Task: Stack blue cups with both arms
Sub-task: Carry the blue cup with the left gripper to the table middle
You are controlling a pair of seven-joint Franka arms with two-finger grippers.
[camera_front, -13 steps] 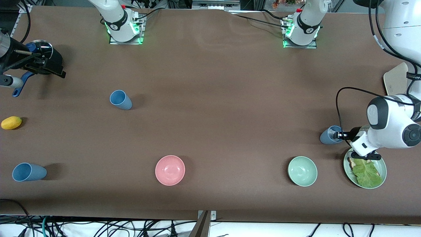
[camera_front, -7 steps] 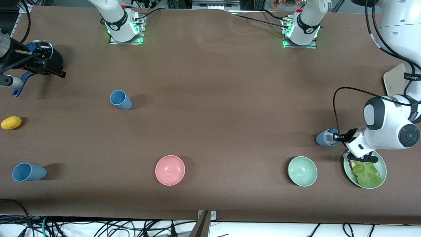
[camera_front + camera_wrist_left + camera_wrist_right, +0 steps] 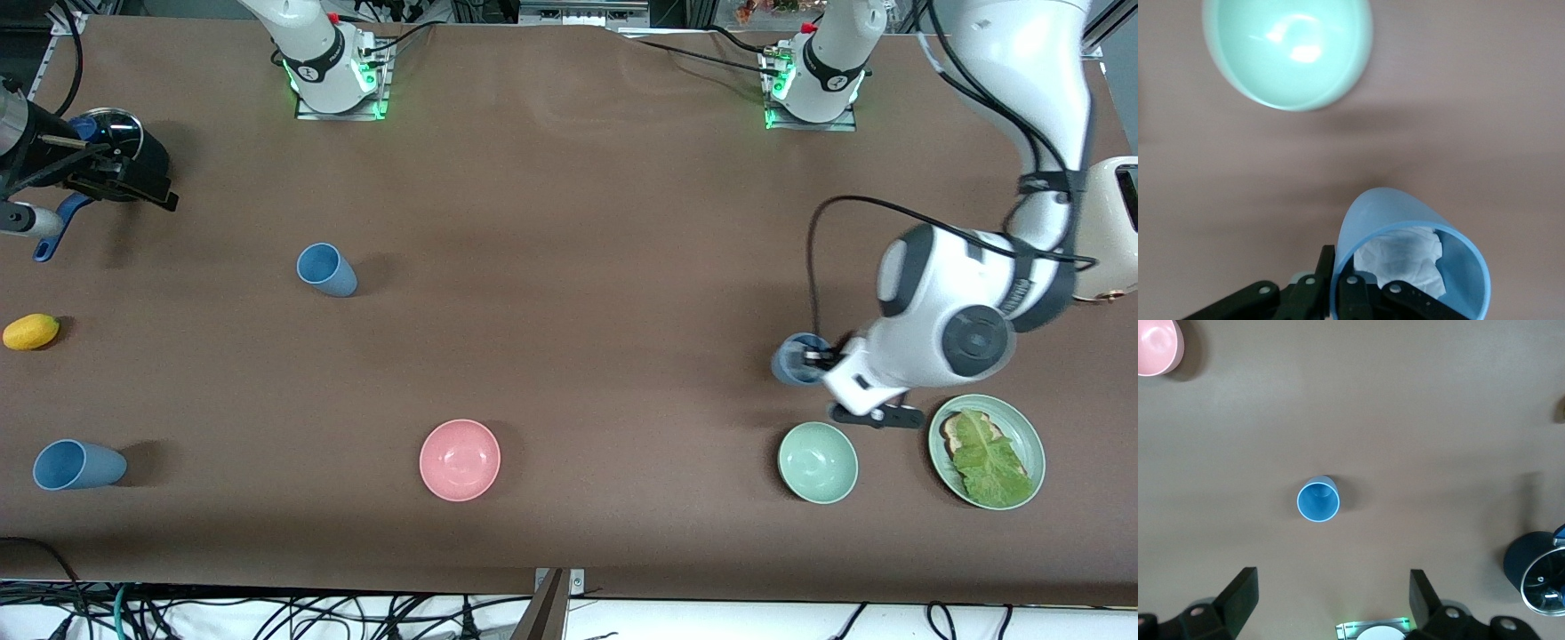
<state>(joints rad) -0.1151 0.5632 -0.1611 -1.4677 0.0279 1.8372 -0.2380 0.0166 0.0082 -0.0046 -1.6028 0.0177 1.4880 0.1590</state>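
My left gripper is to set down the paper-filled blue cup, now held up beside the green bowl, on the bare spot in the middle of the table (image 3: 611,309), between both bowls and my arm bases.
My left gripper (image 3: 816,359) is shut on the rim of a blue cup (image 3: 794,360) and holds it up over the table beside the green bowl (image 3: 818,462). In the left wrist view the cup (image 3: 1405,220) has crumpled white paper inside, with one finger (image 3: 1326,267) outside its wall. A second blue cup (image 3: 326,269) stands toward the right arm's end, and a third (image 3: 78,465) stands nearer the front camera. My right gripper (image 3: 1331,590) is open and empty, high over the second cup (image 3: 1318,500). It shows in the front view over the black pot (image 3: 124,182).
A pink bowl (image 3: 460,460) sits near the front middle. A green plate (image 3: 1022,427) with toast and lettuce lies beside the green bowl. A blue-handled black pot (image 3: 53,229) and a yellow fruit (image 3: 31,332) are at the right arm's end.
My left gripper has carried the blue cup away from beside the green plate toward the table's middle, and it is now by the green bowl. The right arm has not moved.
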